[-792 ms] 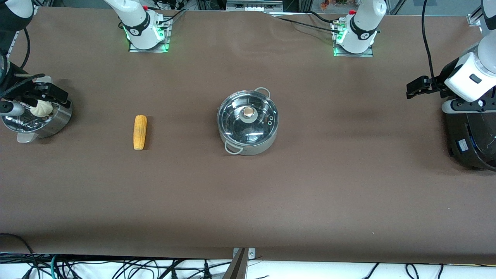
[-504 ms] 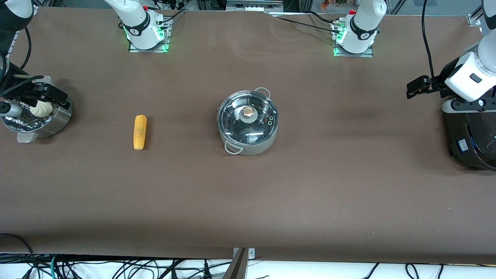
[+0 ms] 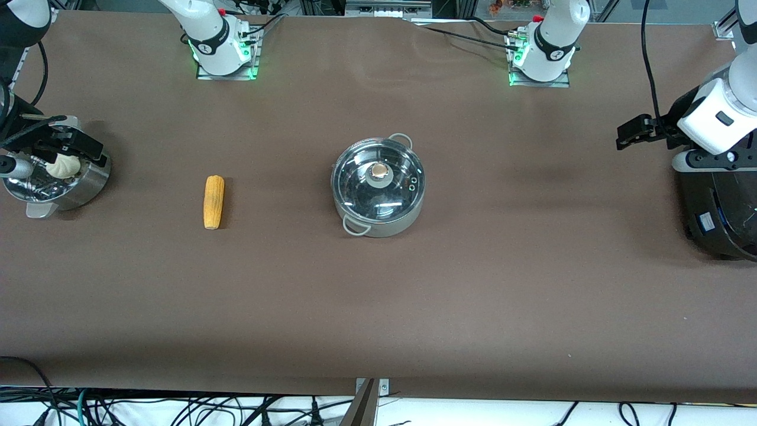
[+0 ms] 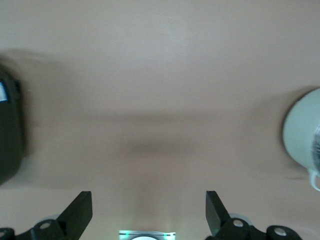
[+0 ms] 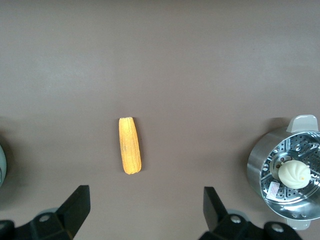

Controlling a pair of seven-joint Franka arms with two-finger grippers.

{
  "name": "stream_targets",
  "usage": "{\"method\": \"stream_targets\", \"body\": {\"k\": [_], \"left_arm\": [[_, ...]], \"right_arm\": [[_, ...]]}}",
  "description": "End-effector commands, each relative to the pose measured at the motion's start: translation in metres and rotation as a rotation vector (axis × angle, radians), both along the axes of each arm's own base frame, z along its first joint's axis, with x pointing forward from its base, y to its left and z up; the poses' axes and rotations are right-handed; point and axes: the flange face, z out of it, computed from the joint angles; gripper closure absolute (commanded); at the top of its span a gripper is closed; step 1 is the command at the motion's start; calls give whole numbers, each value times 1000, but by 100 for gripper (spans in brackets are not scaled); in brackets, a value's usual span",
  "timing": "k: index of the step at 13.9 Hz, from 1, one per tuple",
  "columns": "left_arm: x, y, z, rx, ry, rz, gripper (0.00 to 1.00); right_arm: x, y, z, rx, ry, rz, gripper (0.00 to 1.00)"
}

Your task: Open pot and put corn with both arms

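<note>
The corn has to go into the pale green pot with the glass lid. So my right gripper needs to next move to the corn's middle (image 3: 213,202) (image 5: 130,146) and close there.
The steel pot (image 3: 378,204) stands mid-table with its glass lid (image 3: 361,189) and tan knob (image 3: 379,171) on. Its edge also shows in the left wrist view (image 4: 302,135). The corn (image 3: 213,201) lies on the table, toward the right arm's end from the pot, and shows in the right wrist view (image 5: 130,145). My right gripper (image 3: 89,148) is open and empty, up over bare table beside the steamer; its own view (image 5: 145,207) shows the jaws wide apart. My left gripper (image 3: 628,135) is open and empty (image 4: 147,212), over bare table beside the black cooker.
A perforated steel steamer (image 3: 89,183) with a white bun (image 3: 62,167) sits at the right arm's end of the table; it shows in the right wrist view (image 5: 260,170) too. A big black cooker (image 3: 718,219) stands at the left arm's end.
The left gripper has shifted a little toward the pot's side in the front view. The right gripper has not moved. Pot and corn have not moved.
</note>
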Motion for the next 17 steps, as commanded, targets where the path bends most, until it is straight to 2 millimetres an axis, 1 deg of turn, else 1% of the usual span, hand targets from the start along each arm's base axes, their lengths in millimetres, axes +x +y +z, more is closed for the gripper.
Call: {"method": "stream_targets", "body": {"k": [1,2,4,5,6,7,9,10,11,12,13,14,15,16,17], "left_arm": [[-7,-23,2,-35,0,-13,0],[-9,-36,4,-31,0,-10,0],[-12,-78,3,-17,2,57,0],[-16,-102,0,-20,15,97,0],[-20,-134,-5,-35,27,134,0],[-24,-174,-9,-47,5,174,0],[-24,-241,-28,-88,-38,259,0],[-26,-271,-42,-107,-40,292,0],[-26,-298,-57,-114,-22,315,0],[-22,-319,-72,-113,2,322,0],[-22,-338,-89,-103,20,301,0],[-22,-354,-102,-98,18,278,0],[-22,-368,-117,-99,9,267,0],[-22,-382,-134,-104,3,279,0],[-25,-397,-154,-89,4,307,0]], "right_arm": [[1,1,4,7,-8,-11,0],[1,1,4,7,-8,-11,0],[1,1,4,7,-8,-12,0],[1,1,4,7,-8,-11,0],[0,1,3,7,-5,-11,0],[0,1,3,7,-5,-11,0],[0,1,3,7,-5,-11,0],[0,1,3,7,-5,-11,0],[0,1,3,6,-2,-10,0],[0,1,2,7,0,-11,0],[1,1,0,11,4,-13,0],[3,1,-7,11,15,-23,0],[6,7,-14,8,30,-17,0],[9,11,-28,11,57,-13,0],[14,13,-46,11,93,-9,0]]}}
